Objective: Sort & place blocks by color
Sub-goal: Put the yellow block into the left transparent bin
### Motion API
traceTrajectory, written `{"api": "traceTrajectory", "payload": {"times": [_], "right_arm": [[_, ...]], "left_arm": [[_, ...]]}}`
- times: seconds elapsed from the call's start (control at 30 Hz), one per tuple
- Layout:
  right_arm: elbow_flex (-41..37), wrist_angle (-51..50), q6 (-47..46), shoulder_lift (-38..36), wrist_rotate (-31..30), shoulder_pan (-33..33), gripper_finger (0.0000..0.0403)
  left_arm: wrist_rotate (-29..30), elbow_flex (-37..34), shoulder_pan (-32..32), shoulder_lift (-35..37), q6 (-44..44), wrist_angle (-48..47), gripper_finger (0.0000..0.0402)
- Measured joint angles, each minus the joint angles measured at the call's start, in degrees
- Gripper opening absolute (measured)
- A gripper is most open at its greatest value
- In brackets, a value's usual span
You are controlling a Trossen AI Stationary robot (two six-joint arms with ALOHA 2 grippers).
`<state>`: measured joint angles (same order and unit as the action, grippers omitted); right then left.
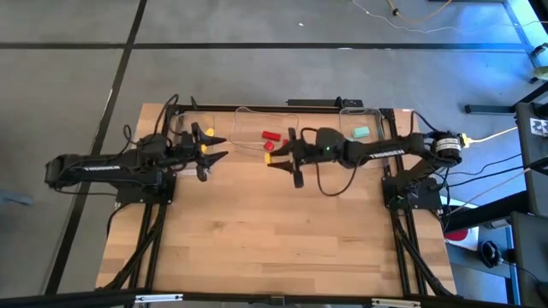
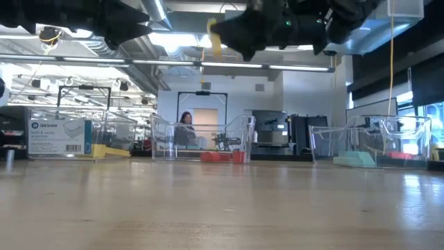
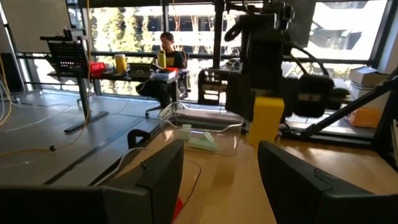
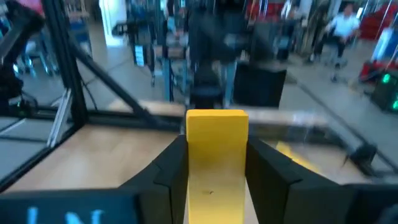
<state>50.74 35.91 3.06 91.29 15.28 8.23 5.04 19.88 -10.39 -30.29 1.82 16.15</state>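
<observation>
My left gripper will close on the loose end [image 1: 267,157] [image 3: 265,126] of the yellow block, which pokes out past the fingers of my right gripper.
A yellow block [image 4: 216,149] is high above the table in my right gripper [image 1: 272,153], which is shut on it and reaches in from the right over the near edge of the middle clear bin [image 1: 248,128]. The left wrist view shows the same block [image 3: 265,118] straight ahead. My left gripper [image 1: 221,147] hovers open and empty at the left bin [image 1: 184,120], where two yellow blocks [image 1: 208,133] lie. Red blocks [image 1: 271,135] rest in the middle bin, and three teal blocks [image 1: 360,132] in the right bin [image 1: 377,115]. My right gripper pinches the yellow block by its two opposite long sides [image 4: 189,163] between its two fingers [image 4: 169,169]. The fingers point level toward the table's left. The block stands upright across the fingers, its ends [image 4: 216,118] sticking out above and below them, lifted clear of table and bins.
Three clear bins stand in a row along the table's far edge [image 2: 201,142]. The near wooden tabletop [image 1: 274,239] is bare. Black frame rails [image 1: 154,231] run along both sides. A person [image 3: 166,46] sits in the room beyond the table.
</observation>
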Motion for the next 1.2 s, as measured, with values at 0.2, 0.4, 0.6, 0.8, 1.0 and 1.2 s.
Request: {"api": "traceTrajectory", "payload": {"times": [0.2, 0.4, 0.6, 0.8, 1.0, 1.2], "right_arm": [[-0.2, 3.3, 0.5, 0.0, 0.6, -0.4, 0.0126], [-1.7, 6.2, 1.2, 0.1, -3.5, -1.6, 0.0126], [-1.7, 9.4, 0.2, 0.1, -3.7, -1.8, 0.0126], [-1.7, 10.2, -0.1, 0.1, -4.3, -1.8, 0.0126], [-1.7, 10.7, -1.3, 0.1, -4.3, -1.8, 0.0126], [-1.7, 13.9, -2.9, 2.4, -4.2, -1.8, 0.0126]], "left_arm": [[-1.6, 0.0, 0.0, -5.8, -0.5, 4.9, 0.0198], [-5.1, 0.0, 0.0, -15.0, -0.4, 14.4, 0.0198], [-11.4, 0.0, 0.0, -25.0, 3.4, 29.0, 0.0198], [-13.3, 0.0, 0.0, -33.1, 3.8, 37.8, 0.0198], [-13.1, 0.0, 0.0, -39.3, 4.1, 46.4, 0.0198], [-13.0, 4.3, 1.5, -44.7, 4.2, 46.5, 0.0198]]}}
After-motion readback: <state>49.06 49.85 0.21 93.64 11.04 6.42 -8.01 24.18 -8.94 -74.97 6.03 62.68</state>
